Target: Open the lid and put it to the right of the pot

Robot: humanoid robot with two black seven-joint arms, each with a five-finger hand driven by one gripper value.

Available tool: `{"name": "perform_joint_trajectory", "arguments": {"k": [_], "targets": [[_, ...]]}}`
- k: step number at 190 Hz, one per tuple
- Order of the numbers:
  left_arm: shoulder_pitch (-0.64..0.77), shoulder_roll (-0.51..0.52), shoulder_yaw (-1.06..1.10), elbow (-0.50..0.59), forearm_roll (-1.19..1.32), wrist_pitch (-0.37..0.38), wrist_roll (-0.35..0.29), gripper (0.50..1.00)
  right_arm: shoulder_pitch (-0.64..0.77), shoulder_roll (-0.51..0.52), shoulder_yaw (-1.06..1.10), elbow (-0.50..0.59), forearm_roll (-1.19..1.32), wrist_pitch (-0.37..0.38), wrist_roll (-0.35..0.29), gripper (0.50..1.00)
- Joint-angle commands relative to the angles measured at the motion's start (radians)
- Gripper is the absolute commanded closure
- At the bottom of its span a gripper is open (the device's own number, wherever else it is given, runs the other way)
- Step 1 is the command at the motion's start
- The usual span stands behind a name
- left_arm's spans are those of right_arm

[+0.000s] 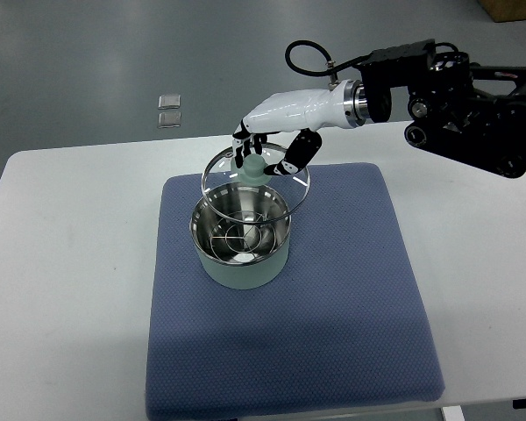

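My right gripper is to let go of the glass lid on the bare blue mat [348,216] between the pot and the mat's far corner. The lid is now tilted above the pot's far rim.
A pale green pot [243,250] with a shiny steel inside stands on the blue mat [351,298], left of the mat's middle. Its glass lid [285,189] with a pale green knob [252,167] is lifted off and held tilted above the pot's far rim. My right hand [267,145] comes in from the right edge and its fingers are curled around the knob. The pot is open and holds a round wire rack.
The mat lies on a white table [70,263]. Two small clear squares [168,111] lie on the grey floor beyond the table's far edge. The mat has bare room to the right of the pot.
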Motion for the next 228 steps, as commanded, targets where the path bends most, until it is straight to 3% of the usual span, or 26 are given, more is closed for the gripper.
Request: {"name": "perform_joint_trajectory", "arguments": {"k": [1,94,145,228], "targets": [[0.0,0.0,0.0,0.001,0.001,0.0,0.0,0.5,-0.008,-0.058,0.019,0.021,-0.001,0.002,0.0,0.912],[0.0,0.0,0.0,-0.002,0.001,0.0,0.0,0.5,-0.169,-0.248,0.016,0.024,-0.009,-0.052,-0.008,0.91],[0.0,0.0,0.0,-0.006,-0.001,0.0,0.0,0.5,-0.241,-0.237,0.01,-0.001,-0.015,-0.103,-0.011,0.908],[0.002,0.0,0.0,-0.006,-0.001,0.0,0.0,0.5,-0.381,-0.116,0.004,-0.133,-0.02,-0.189,-0.013,0.904]]}}
